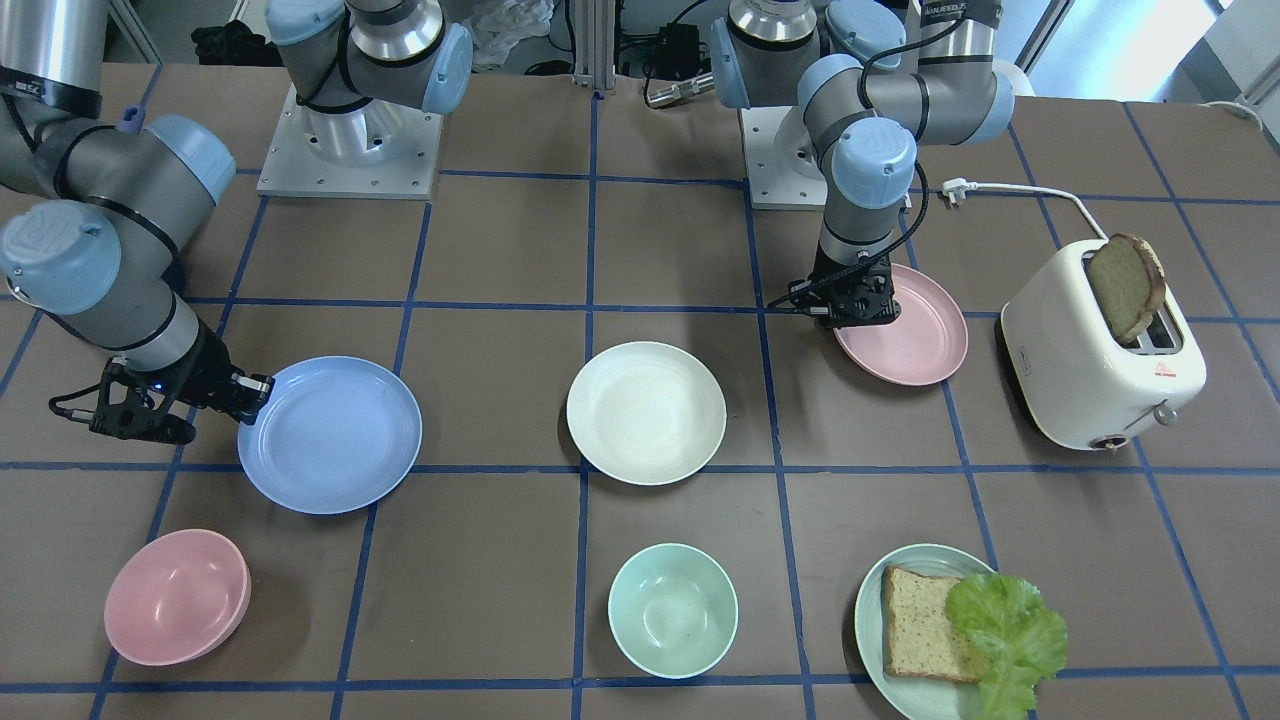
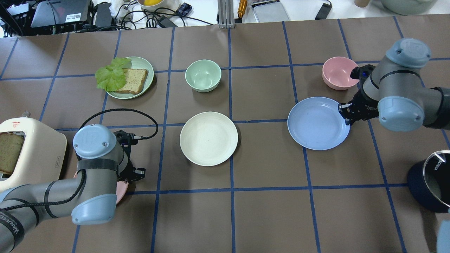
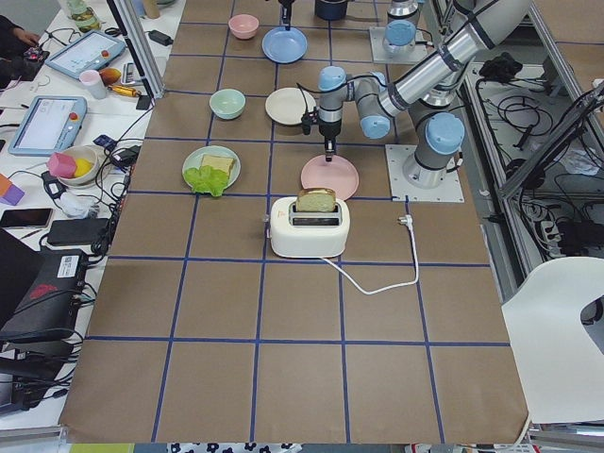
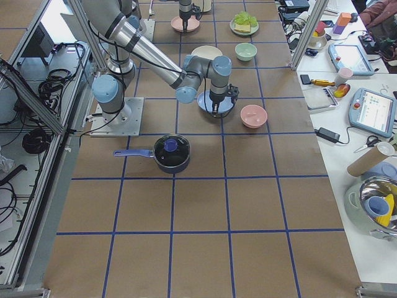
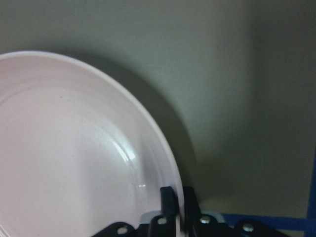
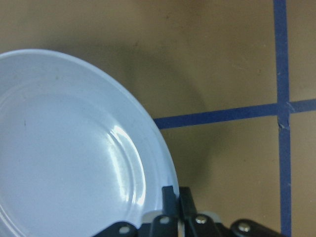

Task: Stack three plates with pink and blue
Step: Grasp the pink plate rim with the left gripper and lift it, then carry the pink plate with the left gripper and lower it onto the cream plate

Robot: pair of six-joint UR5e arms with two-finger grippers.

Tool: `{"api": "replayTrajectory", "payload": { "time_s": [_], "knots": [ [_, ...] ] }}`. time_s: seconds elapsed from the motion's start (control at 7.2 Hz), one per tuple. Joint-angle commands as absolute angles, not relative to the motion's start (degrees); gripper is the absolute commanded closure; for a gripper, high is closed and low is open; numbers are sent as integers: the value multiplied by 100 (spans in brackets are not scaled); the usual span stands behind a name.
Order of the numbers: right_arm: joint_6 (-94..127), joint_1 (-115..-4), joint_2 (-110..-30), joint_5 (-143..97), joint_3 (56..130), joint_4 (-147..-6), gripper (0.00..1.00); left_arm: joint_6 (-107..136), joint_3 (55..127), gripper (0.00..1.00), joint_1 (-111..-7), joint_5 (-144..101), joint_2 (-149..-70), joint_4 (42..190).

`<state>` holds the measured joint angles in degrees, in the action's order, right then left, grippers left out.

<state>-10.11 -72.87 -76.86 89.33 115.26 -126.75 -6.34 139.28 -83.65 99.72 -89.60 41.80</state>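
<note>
The robot's left gripper needs to let go of the pale pink plate on top of the cream-white plate [image 1: 657, 402].
The cream-white plate [image 1: 646, 412] [image 2: 209, 138] lies at the table's middle, apart from both grippers. The pale pink plate [image 1: 915, 325] [image 5: 74, 158] lies beside the toaster; in the overhead view only a sliver [image 2: 121, 189] shows under the left arm. My left gripper [image 1: 858, 305] [image 5: 177, 205] is shut on its rim. The light blue plate [image 1: 330, 433] [image 2: 318, 123] [image 6: 69, 148] lies on the robot's right side of the table. My right gripper [image 1: 245, 395] [image 2: 346, 112] [image 6: 177, 200] is shut on its rim.
A white toaster [image 1: 1100, 350] with bread stands close to the pink plate. A pink bowl [image 1: 178, 597], a mint bowl [image 1: 673, 610] and a mint plate [image 1: 880, 640] with bread and lettuce line the operators' side. A dark pot [image 2: 430, 181] stands near the right arm.
</note>
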Motion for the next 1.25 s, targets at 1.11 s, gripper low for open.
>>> {"api": "replayTrajectory", "payload": {
  "time_s": [1.11],
  "knots": [
    [-1107,-7163,-8051,8341,10503,-10942,100,2924,9767,100,-11134,9343,-10711,6284]
  ]
}}
